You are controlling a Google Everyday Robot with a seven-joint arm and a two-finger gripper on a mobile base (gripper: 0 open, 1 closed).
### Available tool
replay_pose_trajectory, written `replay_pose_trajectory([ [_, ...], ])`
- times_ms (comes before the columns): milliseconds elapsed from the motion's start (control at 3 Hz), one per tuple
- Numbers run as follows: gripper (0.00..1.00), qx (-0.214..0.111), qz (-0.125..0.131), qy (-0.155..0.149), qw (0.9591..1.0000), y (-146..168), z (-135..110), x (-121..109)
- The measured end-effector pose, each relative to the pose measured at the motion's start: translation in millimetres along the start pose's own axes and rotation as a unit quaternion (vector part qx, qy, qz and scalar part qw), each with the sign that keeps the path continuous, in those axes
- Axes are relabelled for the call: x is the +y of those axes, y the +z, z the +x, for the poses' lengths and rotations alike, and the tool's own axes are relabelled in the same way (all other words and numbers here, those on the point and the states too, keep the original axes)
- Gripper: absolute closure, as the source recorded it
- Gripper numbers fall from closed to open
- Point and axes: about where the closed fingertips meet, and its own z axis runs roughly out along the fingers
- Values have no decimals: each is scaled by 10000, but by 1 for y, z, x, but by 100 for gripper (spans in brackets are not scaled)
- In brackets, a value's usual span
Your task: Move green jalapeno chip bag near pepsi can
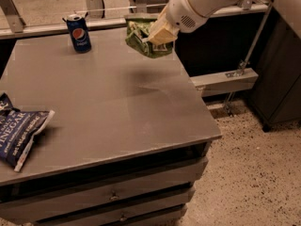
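My gripper will set the green jalapeno chip bag down next to the pepsi can, along the grey table's far edge [114,44].
The green jalapeno chip bag [145,39] hangs crumpled in the air above the far right part of the grey table [103,102]. My gripper [157,34] is shut on the bag, its cream-coloured fingers [162,31] pinching the bag's right side, with the white arm reaching in from the upper right. The pepsi can [78,33] stands upright near the table's far left edge, well to the left of the bag. The bag casts a shadow on the table below it.
A dark-blue "VINEGAR" chip bag [19,132] lies at the table's left front edge. Drawers [113,197] run under the tabletop. A dark cabinet [277,79] stands at the right, speckled floor in front of it.
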Motion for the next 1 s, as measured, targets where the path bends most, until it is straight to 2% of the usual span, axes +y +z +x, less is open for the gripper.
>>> replay_pose_trajectory([
  [333, 100, -186, 157, -312, 9992, 44, -9, -46],
  [667, 100, -322, 351, -452, 9978, 89, -19, -97],
  [1000, 100, -335, 453, -490, 9972, 125, -26, -126],
])
